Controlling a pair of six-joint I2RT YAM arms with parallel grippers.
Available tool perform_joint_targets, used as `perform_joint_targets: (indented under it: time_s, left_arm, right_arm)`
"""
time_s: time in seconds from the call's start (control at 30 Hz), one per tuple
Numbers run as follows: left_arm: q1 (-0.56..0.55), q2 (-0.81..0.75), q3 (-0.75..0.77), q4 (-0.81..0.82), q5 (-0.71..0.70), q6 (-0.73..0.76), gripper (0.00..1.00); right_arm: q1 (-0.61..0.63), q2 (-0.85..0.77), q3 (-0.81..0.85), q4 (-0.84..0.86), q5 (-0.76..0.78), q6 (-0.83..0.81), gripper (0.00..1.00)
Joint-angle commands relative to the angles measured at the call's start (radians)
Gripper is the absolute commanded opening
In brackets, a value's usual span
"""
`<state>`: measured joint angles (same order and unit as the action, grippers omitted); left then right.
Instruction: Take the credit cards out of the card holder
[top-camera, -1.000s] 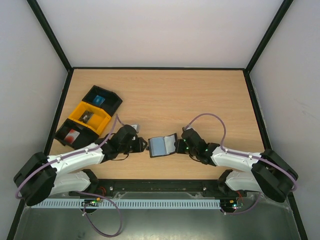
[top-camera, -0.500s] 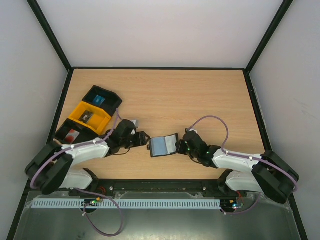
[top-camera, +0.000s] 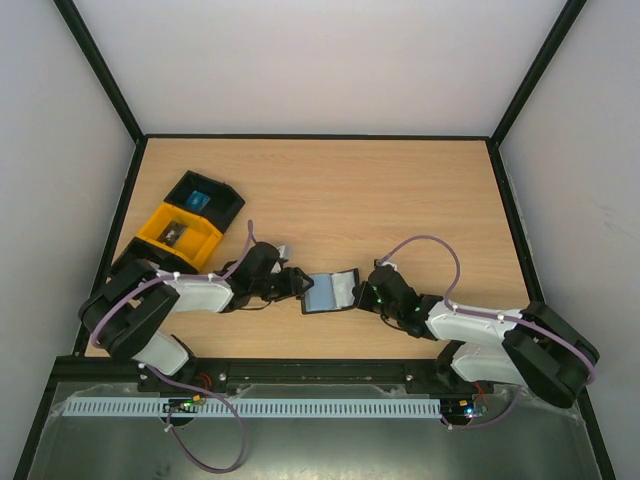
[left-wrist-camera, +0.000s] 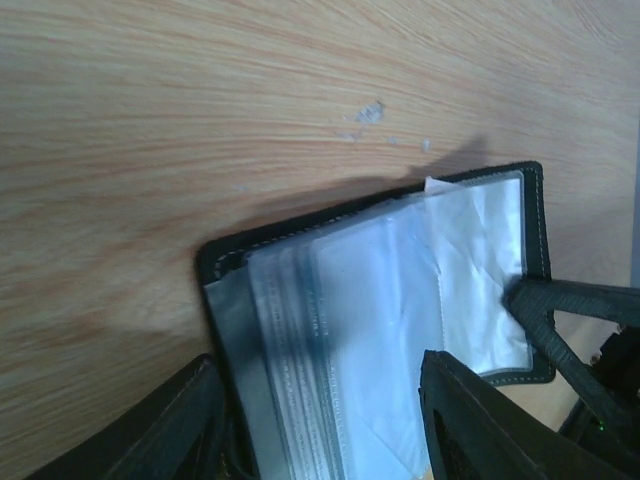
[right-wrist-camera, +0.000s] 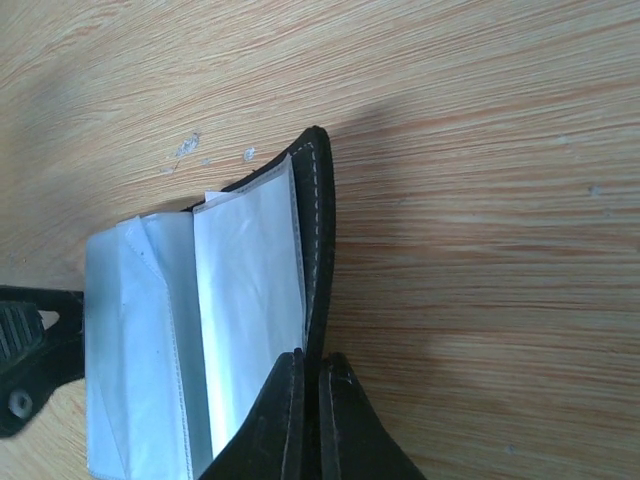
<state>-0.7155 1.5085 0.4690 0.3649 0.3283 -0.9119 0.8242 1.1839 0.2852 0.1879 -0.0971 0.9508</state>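
Observation:
Next, my left gripper pinches the card holder's opposite black edge (left-wrist-camera: 222, 335) to free my right gripper for the card holder's sleeves, because my right gripper is busy holding the card holder's flap.
The card holder (top-camera: 330, 291) lies open on the table between both arms, black outside with pale blue-grey clear sleeves inside. My right gripper (top-camera: 363, 291) is shut on its raised right flap (right-wrist-camera: 320, 230), pinching the black edge between both fingers (right-wrist-camera: 312, 368). My left gripper (top-camera: 298, 285) is open, its jaws either side of the holder's left half and sleeves (left-wrist-camera: 400, 290), midpoint over the sleeves (left-wrist-camera: 318, 365). No card shows in the sleeves. A blue credit card (top-camera: 197, 200) and a dark grey one (top-camera: 173, 234) lie in trays; the red one is hidden.
A black tray (top-camera: 222, 196) and a yellow tray (top-camera: 205, 240) stand at the left; a third black tray (top-camera: 122, 266) is mostly hidden under my left arm. Bare wood table (top-camera: 400, 190) stretches behind the holder. Black frame rails edge the table.
My left arm has moved a little right from the holder's left edge, its open jaws now over the holder's left half. The right gripper has kept its hold on the flap.

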Motion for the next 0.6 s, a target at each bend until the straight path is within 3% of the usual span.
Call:
perform_joint_targets:
  time_s: [0.0, 0.13, 0.3, 0.4, 0.57]
  left_arm:
    - [-0.026, 0.014, 0.024, 0.026, 0.048, -0.038, 0.53]
    - [-0.037, -0.029, 0.036, -0.003, 0.053, -0.027, 0.41]
    - [-0.056, -0.069, 0.064, -0.147, -0.049, 0.042, 0.30]
    - [-0.060, -0.073, 0.065, -0.202, -0.076, 0.066, 0.31]
    - [-0.089, -0.079, 0.077, -0.259, -0.114, 0.088, 0.46]
  right_arm:
    - [0.000, -0.009, -0.021, 0.042, 0.019, 0.028, 0.02]
    - [0.000, -0.003, -0.043, 0.072, 0.018, 0.048, 0.02]
    - [0.001, 0.020, -0.049, 0.086, 0.014, 0.058, 0.02]
    - [0.000, 0.018, -0.046, 0.085, 0.013, 0.063, 0.02]
    - [0.000, 0.010, -0.037, 0.077, 0.012, 0.058, 0.02]
